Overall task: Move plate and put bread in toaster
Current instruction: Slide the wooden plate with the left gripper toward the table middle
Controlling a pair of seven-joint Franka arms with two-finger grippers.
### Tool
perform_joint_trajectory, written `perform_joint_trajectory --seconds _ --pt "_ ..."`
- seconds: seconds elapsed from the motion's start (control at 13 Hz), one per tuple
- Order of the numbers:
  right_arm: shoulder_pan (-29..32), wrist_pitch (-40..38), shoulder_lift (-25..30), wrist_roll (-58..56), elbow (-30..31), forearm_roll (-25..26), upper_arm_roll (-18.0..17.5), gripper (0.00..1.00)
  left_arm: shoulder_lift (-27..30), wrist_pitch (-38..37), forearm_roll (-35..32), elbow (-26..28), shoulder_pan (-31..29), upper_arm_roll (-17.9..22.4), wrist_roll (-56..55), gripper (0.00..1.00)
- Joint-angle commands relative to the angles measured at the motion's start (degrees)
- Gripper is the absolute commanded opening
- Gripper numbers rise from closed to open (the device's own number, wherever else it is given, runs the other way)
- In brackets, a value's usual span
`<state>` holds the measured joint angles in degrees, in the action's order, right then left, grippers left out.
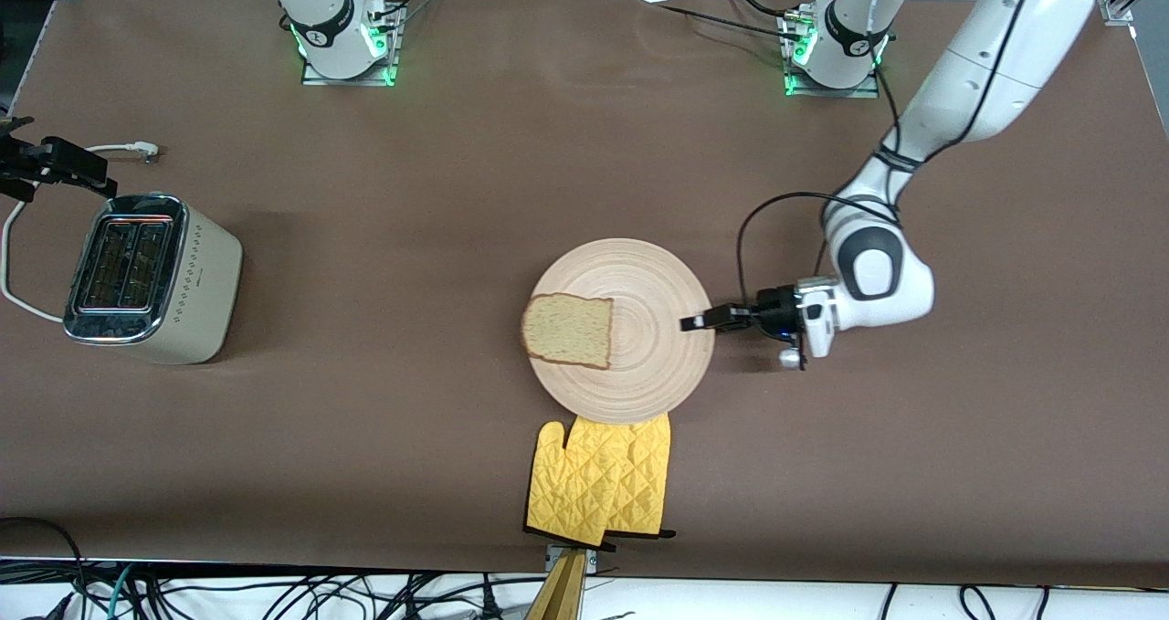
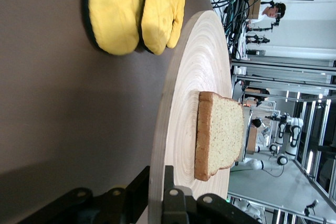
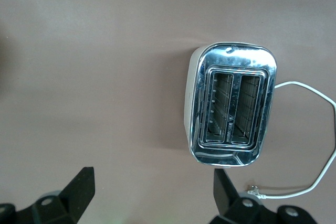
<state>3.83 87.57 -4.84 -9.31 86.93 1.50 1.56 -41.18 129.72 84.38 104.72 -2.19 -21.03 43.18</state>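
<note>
Next, I release the plate from my left gripper on the table nearer the cream toaster [image 1: 552, 307], clear of the yellow oven mitt. The plate is still held above the table with the bread on it.
The light-wood plate [image 1: 659, 346] is held above the middle of the table with the bread [image 1: 568, 331] on it, toward the right arm's end of the plate. My left gripper [image 1: 696, 322] is shut on the plate's rim at the side toward the left arm's end. In the left wrist view one finger sits under the rim and one on top of the plate [image 2: 194, 77], with my left gripper [image 2: 156, 174] a short way from the bread [image 2: 220, 135]. The cream toaster [image 1: 151, 278] stands at the right arm's end, slots empty. My right gripper [image 1: 32, 165] hangs open beside it, high above the toaster [image 3: 231, 103], with nothing in the right gripper [image 3: 153, 177].
Two yellow oven mitts [image 1: 603, 483] lie nearer the front camera than the plate, and the plate's edge overlaps their tops; the left wrist view shows the mitts [image 2: 131, 9] too. The toaster's white cord [image 1: 14, 264] trails on the table by the table's edge.
</note>
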Motion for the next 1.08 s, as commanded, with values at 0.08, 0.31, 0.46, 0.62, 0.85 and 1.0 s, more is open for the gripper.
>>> perform_joint_trajectory --seconds 0.08,0.31,0.46,0.62,0.85,1.0 --pt "0.5 -1.2 -0.6 0.3 -1.6 0.2 -0.2 1.0 0.8 2.9 6.9 0.9 7.9 1.0 1.3 0.0" --pt "0.5 -1.2 -0.7 0.3 -1.6 0.2 -0.2 1.0 -1.2 4.8 8.9 0.2 12.6 2.1 3.1 0.0" --pt "0.6 -1.2 -0.7 0.3 -1.6 0.2 -0.2 1.0 -2.4 5.5 11.4 0.1 13.8 2.7 5.4 0.0" --pt "0.5 -1.2 -0.7 0.3 -1.6 0.2 -0.2 1.0 -3.2 5.5 12.0 0.0 14.2 3.1 6.7 0.0" --pt "0.5 -1.1 -0.7 0.4 -1.5 0.2 -0.3 1.0 -4.3 5.6 12.1 -0.9 15.5 4.6 6.7 0.0" --pt "0.5 -0.7 -0.8 0.4 -1.5 0.2 -0.3 1.0 -4.3 5.5 12.1 -0.9 15.5 4.6 6.5 0.0"
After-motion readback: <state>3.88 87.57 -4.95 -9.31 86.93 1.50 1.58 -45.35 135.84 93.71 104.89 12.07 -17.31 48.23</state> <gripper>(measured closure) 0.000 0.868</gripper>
